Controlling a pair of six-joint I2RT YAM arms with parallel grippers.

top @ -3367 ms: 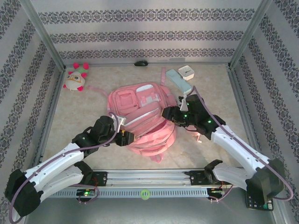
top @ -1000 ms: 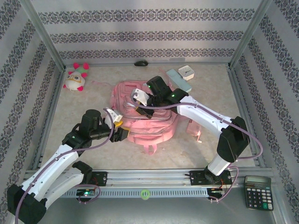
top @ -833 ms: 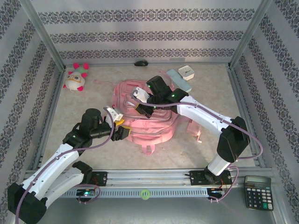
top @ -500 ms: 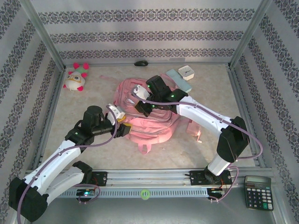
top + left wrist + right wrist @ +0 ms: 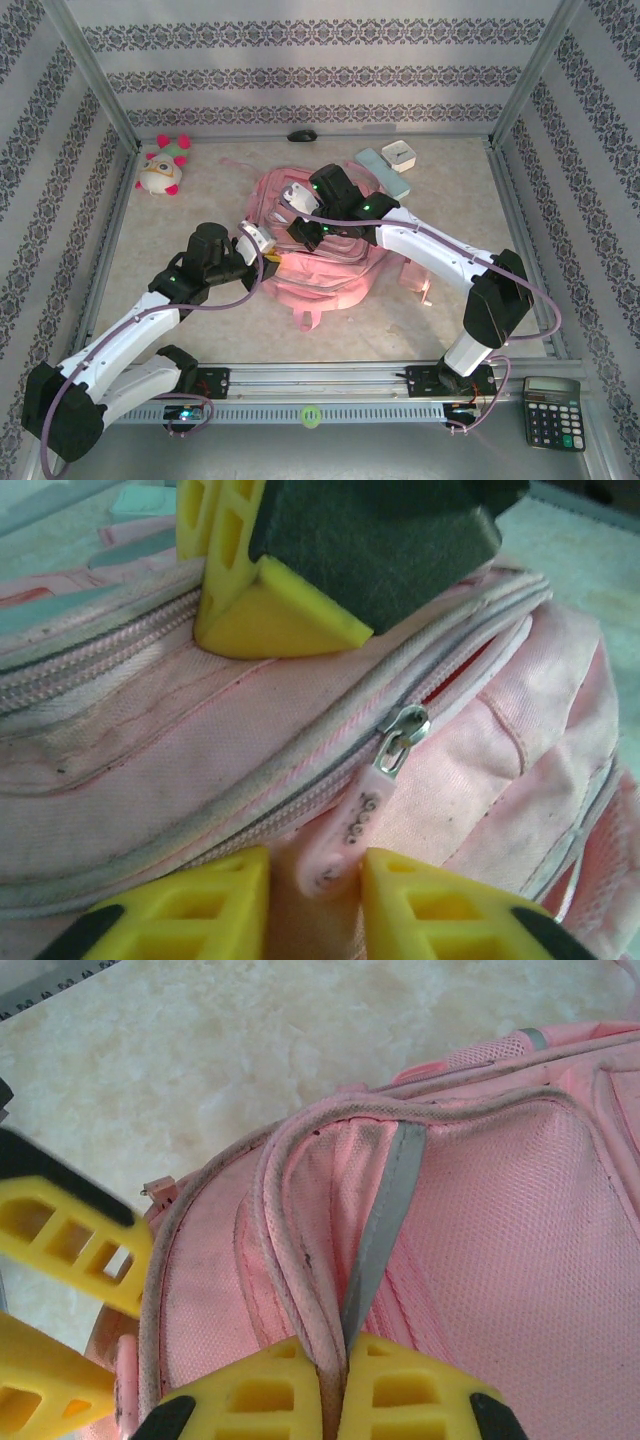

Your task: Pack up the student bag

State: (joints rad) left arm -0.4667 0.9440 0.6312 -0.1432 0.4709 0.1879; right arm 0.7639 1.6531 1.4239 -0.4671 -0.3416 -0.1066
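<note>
Next, I open my left gripper's fingers, which reach only the tip of the pink zipper pull, and take the pull (image 5: 382,772) close to its metal slider.
The student bag (image 5: 322,278), a big pink backpack, lies mid-table. My left gripper (image 5: 268,262) is at its left side, and in the left wrist view its yellow fingers (image 5: 430,905) have come in close round the pink zipper pull (image 5: 345,828) of a partly open zipper, the right finger touching it. My right gripper (image 5: 300,228) is over the bag's upper part. In the right wrist view the right gripper (image 5: 335,1362) is shut on a fold of the bag's piping with a grey strip (image 5: 378,1230). The right gripper's yellow finger (image 5: 270,615) presses on the bag just above.
A white-and-pink plush toy (image 5: 163,167) sits at the back left. A black mouse (image 5: 302,135) lies by the back wall, with a pale case (image 5: 383,172) and a white box (image 5: 399,153) at the back right. A calculator (image 5: 552,413) lies off the table's front right.
My left gripper has moved right onto the bag's side and its jaws have narrowed round the zipper pull. The right gripper has kept its hold on the bag, which shifted slightly.
</note>
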